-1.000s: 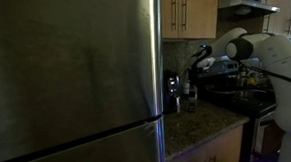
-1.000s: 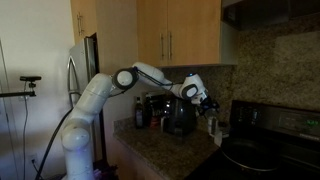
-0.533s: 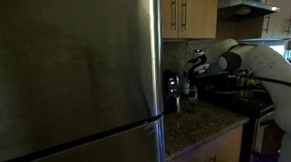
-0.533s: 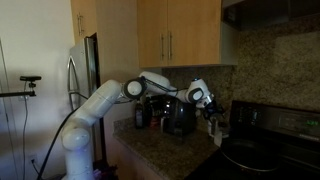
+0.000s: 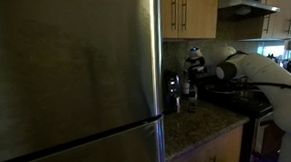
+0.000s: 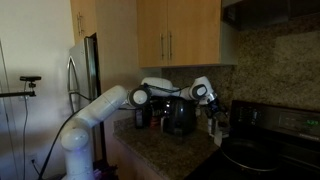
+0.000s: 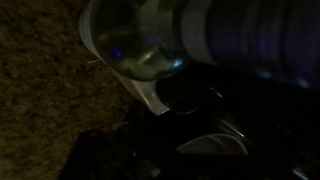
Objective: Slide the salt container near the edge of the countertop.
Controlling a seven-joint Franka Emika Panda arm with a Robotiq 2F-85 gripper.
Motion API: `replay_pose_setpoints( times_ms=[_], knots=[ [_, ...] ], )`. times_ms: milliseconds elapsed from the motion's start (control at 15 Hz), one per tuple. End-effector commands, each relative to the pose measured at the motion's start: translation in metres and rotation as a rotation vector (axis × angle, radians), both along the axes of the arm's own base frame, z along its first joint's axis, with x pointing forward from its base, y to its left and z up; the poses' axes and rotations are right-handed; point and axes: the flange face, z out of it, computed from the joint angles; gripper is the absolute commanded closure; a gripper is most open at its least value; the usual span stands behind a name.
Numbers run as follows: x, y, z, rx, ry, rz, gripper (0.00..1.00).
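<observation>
I should next lower my gripper to the salt container's white sides (image 5: pixel 186 87) (image 7: pixel 151 97), under its dark round lid, and close it there.
My gripper (image 5: pixel 193 64) hangs over the back of the dark speckled countertop (image 5: pixel 196 125), next to the shiny steel canister (image 5: pixel 172 91). In an exterior view the gripper (image 6: pixel 212 108) points down just past the black appliance (image 6: pixel 179 118). A small pale object below it (image 6: pixel 213 128) may be the salt container; it is too small to be sure. The wrist view is dark: a pale cylinder (image 7: pixel 250 35) with a shiny round end (image 7: pixel 132 42) fills the top, and granite (image 7: pixel 40 85) shows at the left. The jaws are lost in shadow.
A steel refrigerator (image 5: pixel 70 80) fills the near side of an exterior view. A black stove top (image 6: pixel 255 152) with a pan adjoins the counter. Wooden cabinets (image 6: pixel 180 35) hang above. A dark bottle (image 6: pixel 139 114) stands beside the black appliance.
The arm has folded lower, and the gripper has moved down and toward the back of the counter, closer to the canister.
</observation>
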Motion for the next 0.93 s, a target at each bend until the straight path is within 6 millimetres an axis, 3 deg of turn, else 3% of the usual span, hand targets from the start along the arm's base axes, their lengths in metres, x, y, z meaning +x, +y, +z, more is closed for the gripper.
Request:
replay_pose_setpoints(
  times_ms=[0,200,533,867],
  knots=[
    [0.000,-0.002,0.002,0.001,0.011,-0.006,0.00],
    [0.001,-0.005,0.003,-0.001,0.012,-0.010,0.00],
    [0.004,-0.016,-0.017,0.015,0.069,0.098,0.00],
    [-0.002,-0.027,-0.021,0.058,0.130,0.125,0.00]
  ],
)
